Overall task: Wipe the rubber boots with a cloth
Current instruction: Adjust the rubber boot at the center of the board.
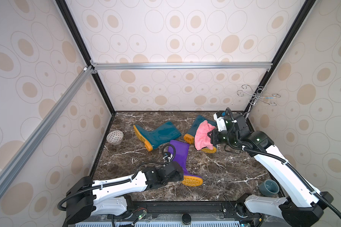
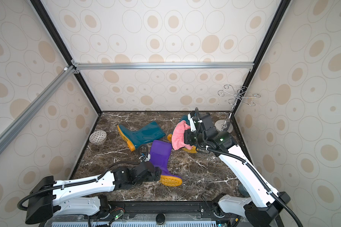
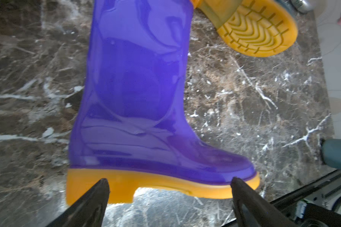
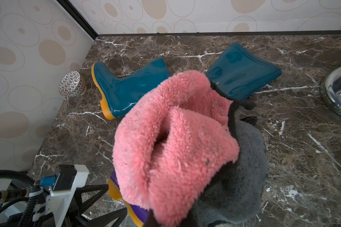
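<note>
Next, I close my left gripper on the purple boot's toe end [image 1: 196, 178] [image 3: 225, 175], pinching across the yellow sole, to hold it steady for wiping with the pink cloth.
A purple boot [image 1: 178, 157] [image 3: 136, 98] lies on its side in the middle of the marble floor, yellow sole toward the front. My left gripper [image 3: 168, 179] [image 1: 182, 175] is open at that sole, one fingertip by the heel and one by the forefoot. Two teal boots lie behind: one [image 1: 159, 134] [image 4: 130, 86] at centre, another [image 1: 197, 125] [image 4: 242, 72] to the right. My right gripper [image 1: 210, 137] is shut on the pink cloth [image 1: 202, 135] [image 4: 175, 141], which hangs over the right teal boot and hides the fingers.
A patterned bowl [image 1: 115, 137] stands upright by the left wall. A grey-teal cup [image 1: 269, 187] stands at the front right under the right arm. A chrome hook stand [image 1: 258, 96] with a round base [image 2: 223, 125] fills the back right corner. Walls close three sides.
</note>
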You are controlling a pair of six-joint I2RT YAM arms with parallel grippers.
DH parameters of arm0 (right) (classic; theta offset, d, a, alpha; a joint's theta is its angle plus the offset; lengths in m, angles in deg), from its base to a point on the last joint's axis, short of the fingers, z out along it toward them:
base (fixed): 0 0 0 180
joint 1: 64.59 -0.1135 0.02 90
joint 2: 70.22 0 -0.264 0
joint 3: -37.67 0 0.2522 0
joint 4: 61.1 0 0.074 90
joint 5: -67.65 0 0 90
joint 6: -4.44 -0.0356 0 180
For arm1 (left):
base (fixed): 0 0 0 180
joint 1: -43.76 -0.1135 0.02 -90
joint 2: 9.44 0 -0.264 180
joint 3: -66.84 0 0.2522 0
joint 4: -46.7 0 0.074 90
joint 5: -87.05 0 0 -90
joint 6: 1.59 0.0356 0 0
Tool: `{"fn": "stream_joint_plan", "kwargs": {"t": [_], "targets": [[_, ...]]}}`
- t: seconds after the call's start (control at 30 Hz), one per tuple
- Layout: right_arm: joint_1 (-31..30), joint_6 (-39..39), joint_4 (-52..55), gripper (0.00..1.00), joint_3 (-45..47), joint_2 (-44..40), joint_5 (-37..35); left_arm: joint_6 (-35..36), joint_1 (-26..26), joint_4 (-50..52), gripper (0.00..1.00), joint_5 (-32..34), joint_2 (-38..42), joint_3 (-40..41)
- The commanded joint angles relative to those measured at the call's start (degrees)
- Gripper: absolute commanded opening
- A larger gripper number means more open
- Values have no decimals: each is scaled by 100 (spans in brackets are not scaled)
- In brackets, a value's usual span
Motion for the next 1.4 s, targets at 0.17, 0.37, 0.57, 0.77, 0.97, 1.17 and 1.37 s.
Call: {"fn": "stream_joint_plan", "kwargs": {"t": [0.17,0.37,0.57,0.77,0.97,1.17,1.37], "targets": [[155,485,518,0,-453,-452,-653,300,17,476,100,-674,-1069,-851],[227,719,633,0,-501,-625,-1157,-297,37,898,100,-961,-1204,-974],[230,791,650,0,-440,-748,-1067,-230,101,940,99,-1202,-1777,-1981],[223,867,703,0,-413,-923,-986,182,158,1226,99,-1608,-2215,-1579],[228,928,739,0,-294,-1045,-974,257,181,1961,100,-1304,-1967,-1261],[228,859,691,0,-158,-1153,-891,843,203,2546,100,-1091,-1955,-1242],[229,584,496,0,313,-1137,-331,1557,-16,2664,99,54,-1560,-1396]]}}
